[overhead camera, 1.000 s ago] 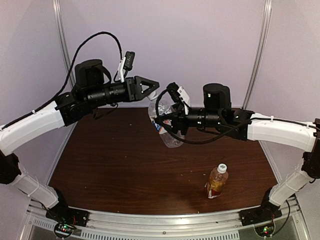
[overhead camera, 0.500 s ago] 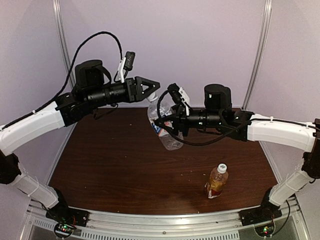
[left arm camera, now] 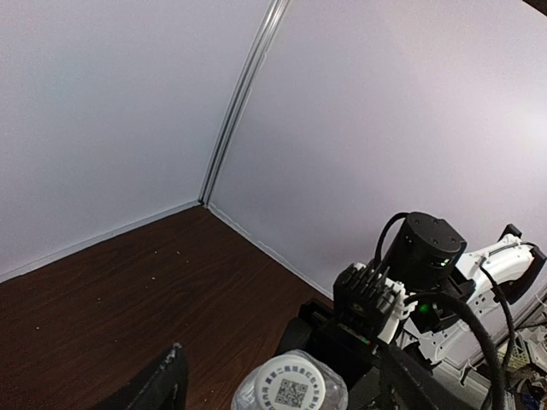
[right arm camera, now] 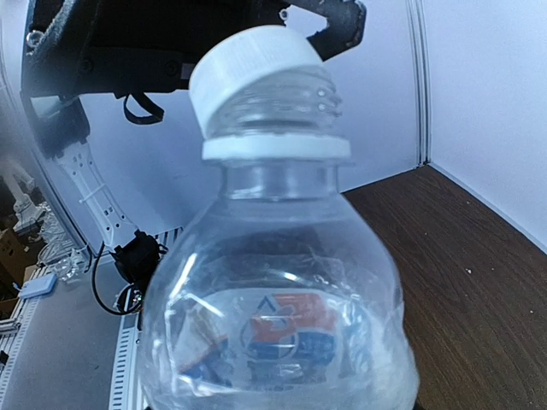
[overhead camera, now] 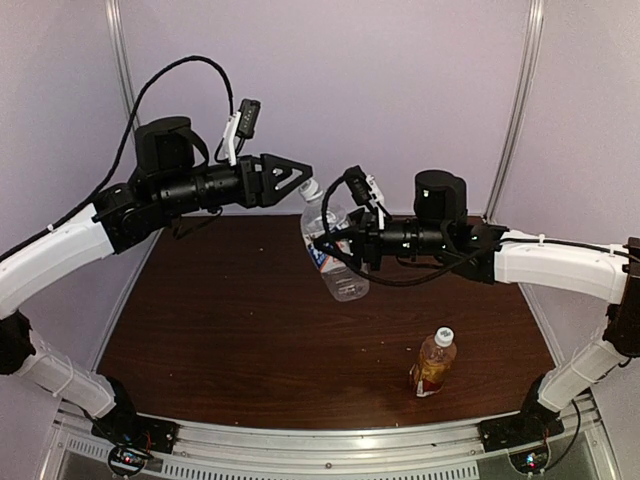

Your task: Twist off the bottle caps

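Next, my left gripper grips the cap [overhead camera: 309, 187] and pulls it off rather than twist, because the white cap sits crooked with the clear bottle's threads showing below it.
My right gripper [overhead camera: 337, 246] is shut on the clear, empty bottle [overhead camera: 338, 268] and holds it tilted in the air above the table's back middle. The bottle fills the right wrist view [right arm camera: 273, 290], hiding the fingers. Its white cap [right arm camera: 254, 61] sits crooked on the neck with the threads showing below it. In the left wrist view the cap [left arm camera: 291, 389] lies between my left gripper's [left arm camera: 286, 380] wide-apart fingers [left arm camera: 169, 386], untouched. My left gripper [overhead camera: 302, 178] is open just left of the cap [overhead camera: 312, 189]. The amber bottle [overhead camera: 433, 364] stands capped [overhead camera: 444, 336] at the front right.
The brown table [overhead camera: 220, 320] is walled by pale panels at the back and sides, with metal posts [overhead camera: 519, 100] in the corners. Both arm bases sit on the rail at the near edge [overhead camera: 320, 445]. Cables loop round the right wrist.
My left gripper has drawn back to the left off the cap, which now shows. The right gripper has shifted the clear bottle slightly right and more upright.
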`<act>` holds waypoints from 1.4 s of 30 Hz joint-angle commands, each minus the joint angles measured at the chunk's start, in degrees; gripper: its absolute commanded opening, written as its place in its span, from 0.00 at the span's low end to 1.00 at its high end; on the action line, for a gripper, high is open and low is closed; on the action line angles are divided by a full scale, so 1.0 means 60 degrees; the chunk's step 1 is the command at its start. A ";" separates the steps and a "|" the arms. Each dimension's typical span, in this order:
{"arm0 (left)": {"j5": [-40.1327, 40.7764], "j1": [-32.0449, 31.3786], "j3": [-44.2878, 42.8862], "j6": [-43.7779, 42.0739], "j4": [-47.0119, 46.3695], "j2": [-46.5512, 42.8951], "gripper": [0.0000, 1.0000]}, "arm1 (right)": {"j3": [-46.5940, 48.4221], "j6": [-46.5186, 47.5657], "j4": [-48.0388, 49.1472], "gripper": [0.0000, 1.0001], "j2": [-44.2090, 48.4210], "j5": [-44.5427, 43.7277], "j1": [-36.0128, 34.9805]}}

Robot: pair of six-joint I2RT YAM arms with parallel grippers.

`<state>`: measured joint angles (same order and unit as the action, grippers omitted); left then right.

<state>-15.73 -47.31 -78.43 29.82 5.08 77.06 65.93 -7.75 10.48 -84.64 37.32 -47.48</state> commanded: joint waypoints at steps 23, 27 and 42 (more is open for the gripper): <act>-0.0942 0.0064 -0.0722 -0.1045 0.0559 0.0590 0.60 | -0.0002 -0.0364 0.0593 0.43 0.0180 0.0676 0.0121; -0.0956 0.0055 -0.0756 -0.1087 0.0548 0.0577 0.55 | 0.0020 -0.0364 0.0583 0.43 0.0120 0.0718 0.0121; -0.1003 0.0059 -0.0712 -0.1118 0.0494 0.0444 0.37 | -0.0009 -0.0358 0.0559 0.42 0.0092 0.0738 0.0136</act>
<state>-21.15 -47.31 -81.34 23.81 10.37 80.36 65.93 -9.67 12.21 -84.64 40.51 -46.89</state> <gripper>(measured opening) 0.400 0.467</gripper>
